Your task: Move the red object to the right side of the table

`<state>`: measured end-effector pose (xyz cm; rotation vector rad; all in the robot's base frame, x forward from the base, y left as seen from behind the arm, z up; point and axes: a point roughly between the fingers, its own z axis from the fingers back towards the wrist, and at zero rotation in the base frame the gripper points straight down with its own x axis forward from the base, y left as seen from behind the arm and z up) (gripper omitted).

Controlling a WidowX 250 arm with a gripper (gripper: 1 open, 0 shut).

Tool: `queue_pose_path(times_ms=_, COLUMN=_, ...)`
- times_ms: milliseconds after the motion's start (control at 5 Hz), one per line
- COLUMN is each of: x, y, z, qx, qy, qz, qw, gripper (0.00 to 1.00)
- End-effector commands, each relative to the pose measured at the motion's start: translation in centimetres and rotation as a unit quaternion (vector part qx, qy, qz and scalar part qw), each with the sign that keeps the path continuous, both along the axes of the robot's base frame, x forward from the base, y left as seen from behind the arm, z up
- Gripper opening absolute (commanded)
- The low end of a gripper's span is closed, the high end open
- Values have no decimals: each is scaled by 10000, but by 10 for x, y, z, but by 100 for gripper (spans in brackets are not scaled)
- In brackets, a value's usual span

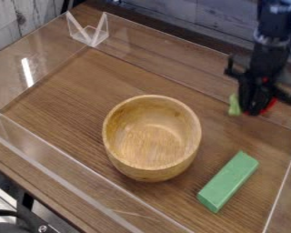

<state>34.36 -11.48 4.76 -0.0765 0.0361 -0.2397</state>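
Observation:
My gripper will put the red object, now held a little above the wood, down on the bare wood (265, 122) behind the green block, close to the acrylic side.
The red object (256, 101) hangs between my gripper's (258, 103) black fingers at the right side of the table (75, 100). Its green leafy bit (235, 106) sticks out to the left of the fingers. The gripper points straight down and is shut on the red object, a little above the wood, close to the right acrylic wall. Most of the red body is hidden by the fingers.
A wooden bowl (152, 136) stands in the middle of the table. A green rectangular block (228, 181) lies at the front right, below the gripper. Low clear acrylic walls (87, 30) edge the tabletop, with a corner bracket at the back left.

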Motion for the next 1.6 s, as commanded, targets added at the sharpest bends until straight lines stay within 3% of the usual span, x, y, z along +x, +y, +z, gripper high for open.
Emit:
queue_pose_path(times_ms=0, x=0, y=-10, z=-5, qx=-97, qy=-119, qz=-158, qw=9998, gripper=0)
queue_pose_path(times_ms=400, x=3, y=-20, z=-23, qx=-67, qy=68, qz=-322, qw=9994, gripper=0)
queue_pose_path(times_ms=1400, x=5, y=-36, z=-33, qx=-90, qy=376, qz=-565, qw=9977, gripper=0)
